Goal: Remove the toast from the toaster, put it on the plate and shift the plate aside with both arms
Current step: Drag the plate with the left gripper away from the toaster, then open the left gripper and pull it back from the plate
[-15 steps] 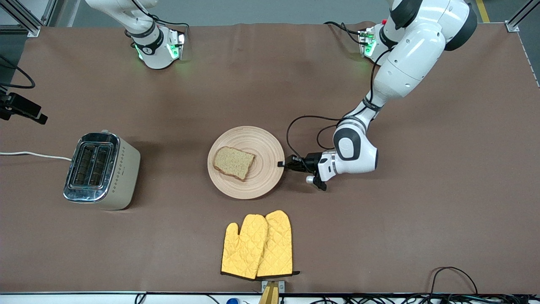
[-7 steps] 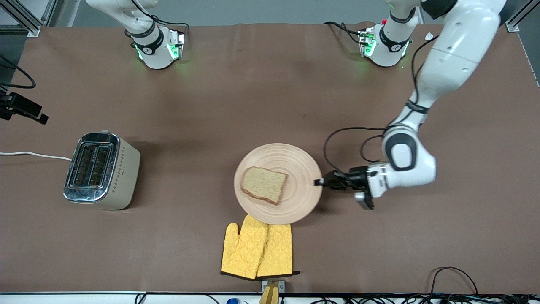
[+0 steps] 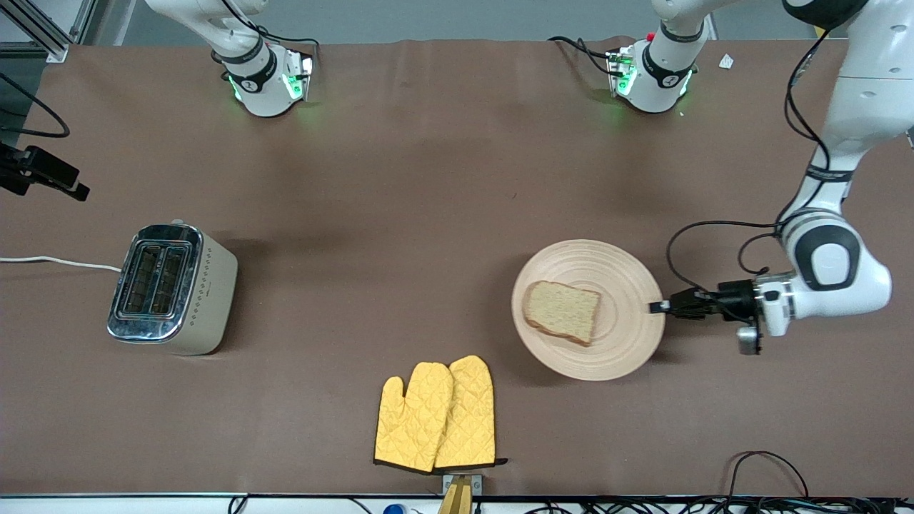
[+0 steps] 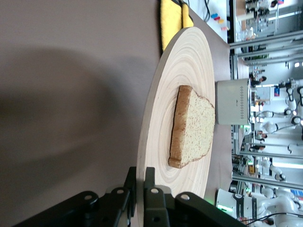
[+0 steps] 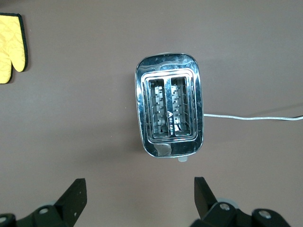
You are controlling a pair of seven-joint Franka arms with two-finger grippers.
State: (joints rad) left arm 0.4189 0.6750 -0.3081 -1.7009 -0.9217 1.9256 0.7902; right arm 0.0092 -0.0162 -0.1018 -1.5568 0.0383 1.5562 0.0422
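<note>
The round light-wood plate will be released on the table [image 3: 653, 318] beneath my left gripper's black fingers, farther from the toaster.
My left gripper [image 3: 660, 307] is shut on the rim of the round light-wood plate [image 3: 621, 343], holding it edge-on a little above the table toward the left arm's end. In the left wrist view the two black fingers [image 4: 150, 182] clamp the plate [image 4: 161, 94] rim. The brown speckled toast [image 3: 561, 312] lies flat on the plate, off centre, away from the gripper; it also shows as the toast [image 4: 194, 125] in the left wrist view. My right gripper [image 5: 139, 189] hangs open and empty high over the toaster [image 5: 169, 111].
The chrome two-slot toaster [image 3: 171, 288] stands toward the right arm's end, its white cord trailing to the table edge. A pair of yellow oven mitts [image 3: 435, 414] lies near the front edge. Cables lie at the front corner by the left arm's end.
My left arm has carried the plate with the toast from the table's middle toward the left arm's end, passing over the mitts' tips. The toast kept its place on the plate.
</note>
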